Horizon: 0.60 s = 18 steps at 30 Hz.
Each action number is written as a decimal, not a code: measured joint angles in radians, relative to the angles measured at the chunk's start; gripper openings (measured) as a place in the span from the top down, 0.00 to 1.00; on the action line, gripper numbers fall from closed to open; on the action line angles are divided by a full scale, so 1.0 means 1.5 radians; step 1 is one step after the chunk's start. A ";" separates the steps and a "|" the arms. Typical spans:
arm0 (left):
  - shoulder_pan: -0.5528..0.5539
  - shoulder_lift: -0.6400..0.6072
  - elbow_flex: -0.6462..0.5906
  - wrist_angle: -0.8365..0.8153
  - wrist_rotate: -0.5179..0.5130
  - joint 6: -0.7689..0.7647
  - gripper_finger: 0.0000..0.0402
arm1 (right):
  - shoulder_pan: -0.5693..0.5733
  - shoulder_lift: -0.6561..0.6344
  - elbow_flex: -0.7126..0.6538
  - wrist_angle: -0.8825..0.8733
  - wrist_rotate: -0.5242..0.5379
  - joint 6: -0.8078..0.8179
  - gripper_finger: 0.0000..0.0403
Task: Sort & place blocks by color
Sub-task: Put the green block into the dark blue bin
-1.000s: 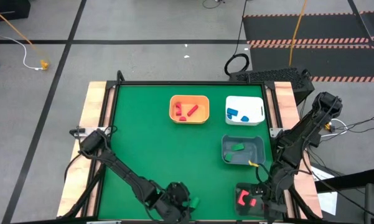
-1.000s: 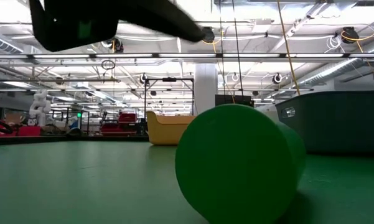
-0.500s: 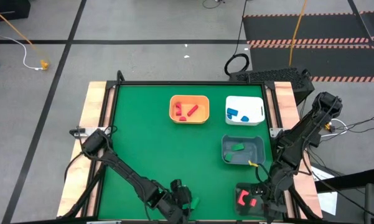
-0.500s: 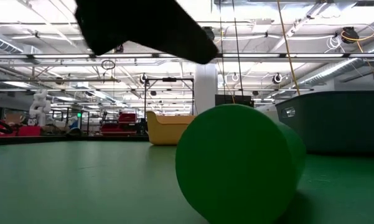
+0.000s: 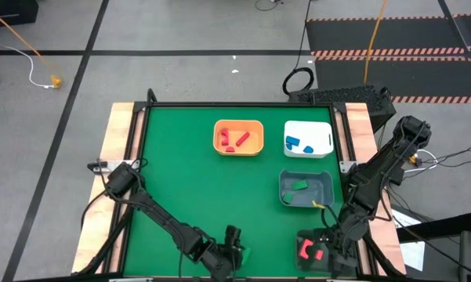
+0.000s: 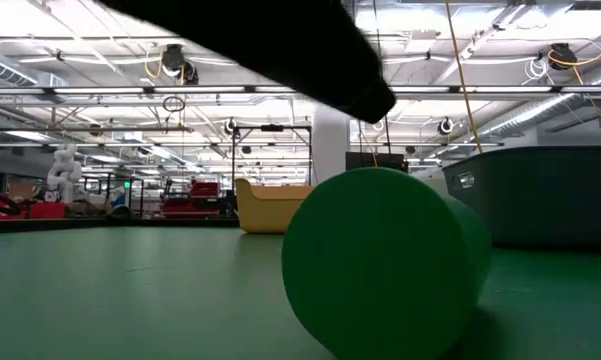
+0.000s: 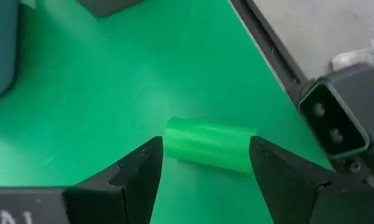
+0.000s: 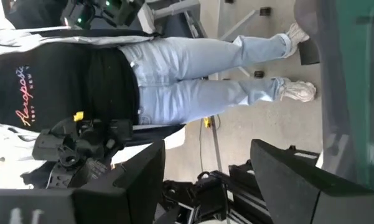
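The left gripper will next close across the middle of the round side (image 5: pixel 245 255) (image 7: pixel 208 145) of the green cylinder block near the table's near edge.
A green cylinder block (image 7: pixel 206 145) lies on its side on the green mat near the table's near edge (image 5: pixel 245 254), and it fills the low view (image 6: pixel 380 265). My left gripper (image 7: pixel 205 152) is open over it, one finger off each flat end; whether the fingers touch it I cannot tell. Red pieces lie in the orange bin (image 5: pixel 238 138), blue pieces in the white bin (image 5: pixel 308 138) and two green pieces in the grey bin (image 5: pixel 306 189). My right gripper (image 8: pixel 208 155) is open at the table's near right corner (image 5: pixel 320 251), facing the room.
The table's black near rim (image 7: pixel 267 46) and a small camera block (image 7: pixel 333 121) sit just past the cylinder. The grey bin stands close on the right (image 6: pixel 550 195). A person (image 8: pixel 174 74) stands in the room beyond the right arm. Bare green mat spreads across the table's left half (image 5: pixel 180 172).
My left gripper has moved toward the table's right, along the near edge, until it stands over the green cylinder; in the low view its dark shape has slid rightward above the block. The cylinder has stayed where it was.
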 joint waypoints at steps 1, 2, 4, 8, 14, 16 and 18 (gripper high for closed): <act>0.001 0.002 0.000 0.007 0.000 -0.010 0.40 | 0.000 0.000 0.000 0.000 0.008 0.000 0.44; 0.001 0.004 0.000 0.009 -0.001 -0.029 0.40 | 0.000 0.000 0.000 0.000 0.011 0.000 0.44; 0.001 0.006 0.000 0.020 -0.002 -0.101 0.40 | 0.000 0.000 0.000 0.000 0.026 0.000 0.44; 0.000 0.004 0.000 0.041 -0.005 -0.247 0.40 | 0.000 0.000 0.000 0.000 0.065 -0.014 0.44; -0.012 0.011 0.001 0.075 -0.010 -0.355 0.40 | -0.005 0.000 0.000 -0.003 0.099 -0.039 0.44; -0.018 0.022 0.000 0.070 -0.021 -0.379 0.40 | -0.005 0.000 0.000 -0.003 0.103 -0.046 0.44; -0.020 0.038 0.000 0.072 -0.023 -0.407 0.40 | -0.005 0.000 0.000 -0.005 0.114 -0.047 0.44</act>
